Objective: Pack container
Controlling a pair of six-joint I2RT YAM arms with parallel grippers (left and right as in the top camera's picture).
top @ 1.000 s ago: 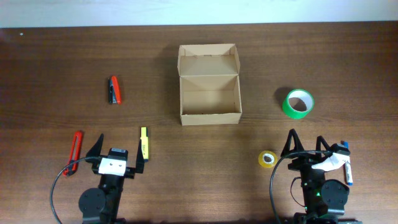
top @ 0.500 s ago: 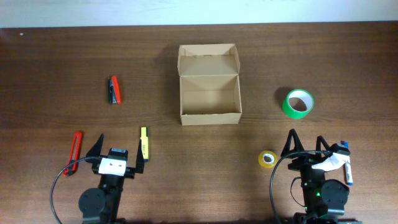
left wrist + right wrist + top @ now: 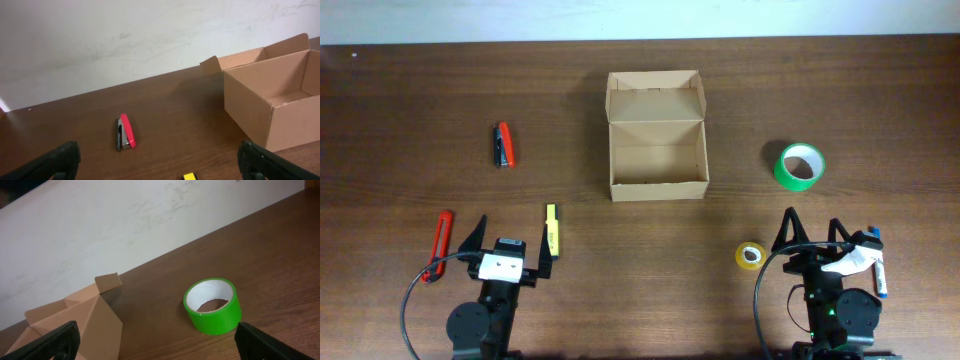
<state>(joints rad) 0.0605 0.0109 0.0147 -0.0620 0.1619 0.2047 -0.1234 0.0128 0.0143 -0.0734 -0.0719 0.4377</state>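
The robot's right gripper will next move to the green tape roll and close on the tape roll's side (image 3: 781, 169) (image 3: 189, 306) nearest the cardboard container.
The tan cardboard container (image 3: 656, 168) stands open and empty at the table's middle, its flap lid folded back; it also shows in the left wrist view (image 3: 272, 100) and the right wrist view (image 3: 75, 325). A red-and-black stapler (image 3: 504, 145) (image 3: 125, 133), a red box cutter (image 3: 442, 243) and a yellow highlighter (image 3: 552, 228) (image 3: 189, 176) lie at the left. A green tape roll (image 3: 801, 166) (image 3: 212, 305), a small yellow tape roll (image 3: 751, 256) and a blue-capped white marker (image 3: 876, 265) lie at the right. My left gripper (image 3: 512, 238) (image 3: 157, 162) is open and empty near the front edge. My right gripper (image 3: 814, 232) (image 3: 155, 342) is open and empty.
The brown wooden table (image 3: 410, 100) ends at a white wall (image 3: 125, 30) at the back. The highlighter lies just by my left gripper's right finger. The marker lies beside my right gripper.
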